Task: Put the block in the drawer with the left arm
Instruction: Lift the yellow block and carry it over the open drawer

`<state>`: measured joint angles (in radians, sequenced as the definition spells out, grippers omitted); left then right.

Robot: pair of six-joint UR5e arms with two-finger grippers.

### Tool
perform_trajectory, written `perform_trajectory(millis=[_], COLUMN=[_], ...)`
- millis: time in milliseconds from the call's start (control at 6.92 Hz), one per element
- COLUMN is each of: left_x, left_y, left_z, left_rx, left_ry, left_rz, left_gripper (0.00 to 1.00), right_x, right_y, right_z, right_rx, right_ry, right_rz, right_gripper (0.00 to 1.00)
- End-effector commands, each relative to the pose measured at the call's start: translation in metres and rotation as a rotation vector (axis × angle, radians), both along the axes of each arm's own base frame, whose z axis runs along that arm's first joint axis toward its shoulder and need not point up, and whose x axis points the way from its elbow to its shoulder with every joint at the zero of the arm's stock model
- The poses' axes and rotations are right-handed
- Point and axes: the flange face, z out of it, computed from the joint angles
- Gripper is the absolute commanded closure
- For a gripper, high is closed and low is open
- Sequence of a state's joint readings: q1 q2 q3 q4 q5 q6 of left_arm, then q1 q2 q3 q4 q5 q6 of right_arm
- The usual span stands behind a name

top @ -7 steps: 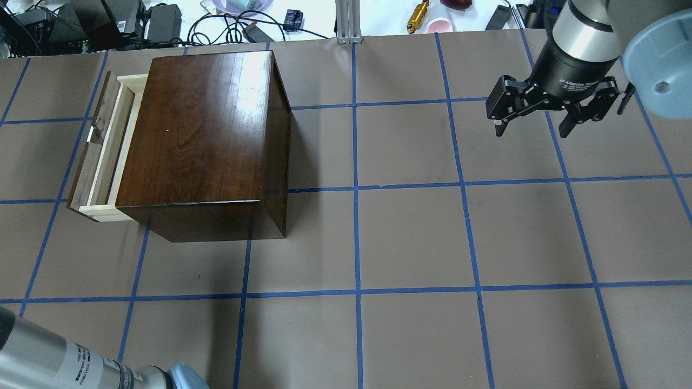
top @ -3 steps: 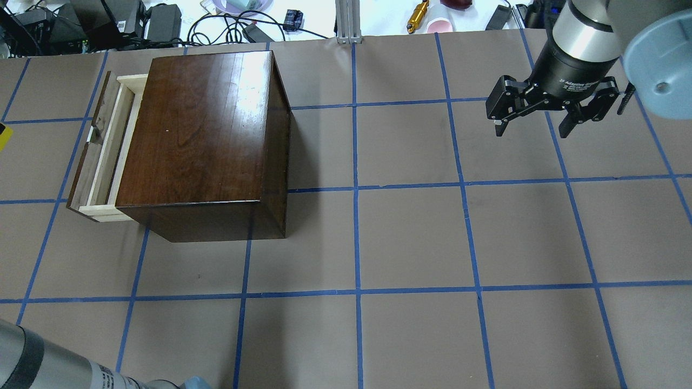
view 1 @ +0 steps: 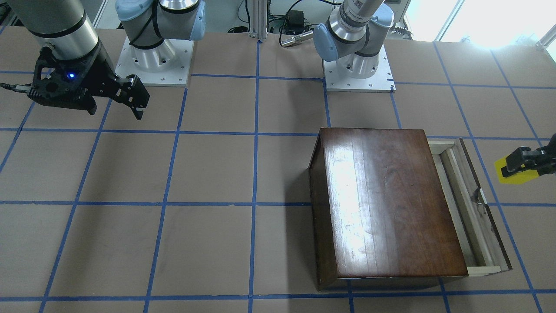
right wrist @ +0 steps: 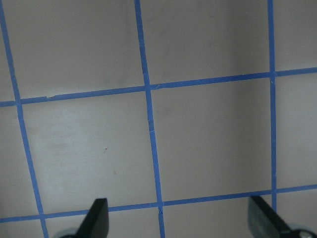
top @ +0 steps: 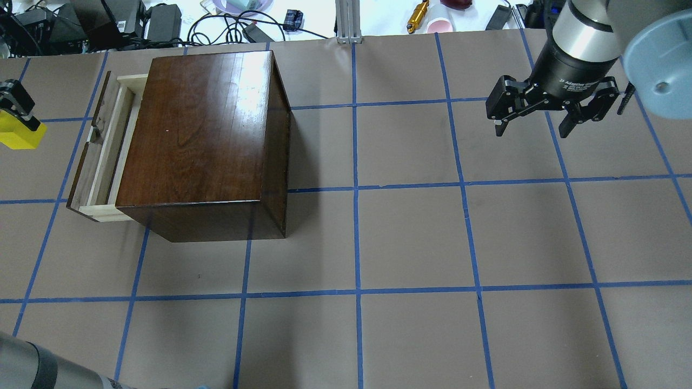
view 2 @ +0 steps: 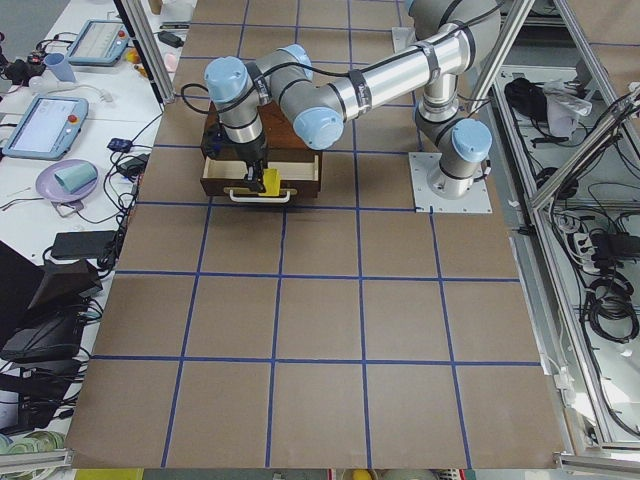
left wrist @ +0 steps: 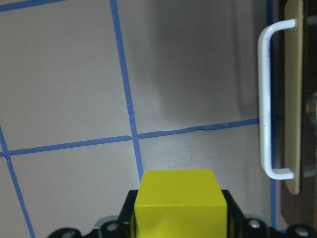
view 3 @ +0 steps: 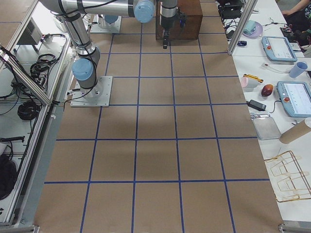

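Next, I release the yellow block from my left gripper halfway (view 1: 448,191) along the inside of the drawer, beside the wooden box.
My left gripper (top: 15,121) is shut on the yellow block (top: 19,136) and holds it above the table, just left of the drawer (top: 105,146). The drawer stands part open from the dark-brown wooden box (top: 200,135). In the left wrist view the block (left wrist: 179,201) sits between the fingers, with the drawer's metal pull (left wrist: 266,104) ahead to the right. In the front view the block (view 1: 517,174) is right of the drawer (view 1: 469,204). My right gripper (top: 532,129) is open and empty, hovering at the table's far right; its fingers (right wrist: 96,220) show only bare table.
Cables, chargers and small items (top: 162,21) lie along the far edge behind the box. An aluminium post (top: 348,21) stands at the far middle. The two arm bases (view 1: 356,65) sit on the robot's side.
My left gripper with the yellow block has come into the overhead view from the left edge, toward the drawer. The left arm's link at the bottom left has slid out. The right arm is still.
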<state>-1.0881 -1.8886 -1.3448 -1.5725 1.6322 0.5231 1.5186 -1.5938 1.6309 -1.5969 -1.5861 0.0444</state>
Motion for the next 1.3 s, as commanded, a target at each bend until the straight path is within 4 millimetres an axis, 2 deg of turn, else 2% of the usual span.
perform_trajectory(millis=[0,434,867,1157], left_x=[-0.057,-0.076,-0.079,-0.078], left_y=[-0.005,-0.007,-0.011,-0.012], left_z=[-0.005,-0.027,-0.062,-0.072], left_rx=[0.006,0.017,-0.039,-0.033], left_ry=[-0.011,-0.016,0.015,0.017], left_rz=[0.05,0.091,0.097,0.096], left_gripper=[0.88,0.88,0.88,0.88], right_x=[0.0,0.0,0.0,0.0], right_y=[0.0,0.0,0.0,0.0], right_z=[0.0,0.0,0.0,0.0], right_rx=[0.0,0.0,0.0,0.0], right_ry=[0.0,0.0,0.0,0.0], right_rz=[0.0,0.0,0.0,0.0], right_gripper=[0.0,0.0,0.0,0.0])
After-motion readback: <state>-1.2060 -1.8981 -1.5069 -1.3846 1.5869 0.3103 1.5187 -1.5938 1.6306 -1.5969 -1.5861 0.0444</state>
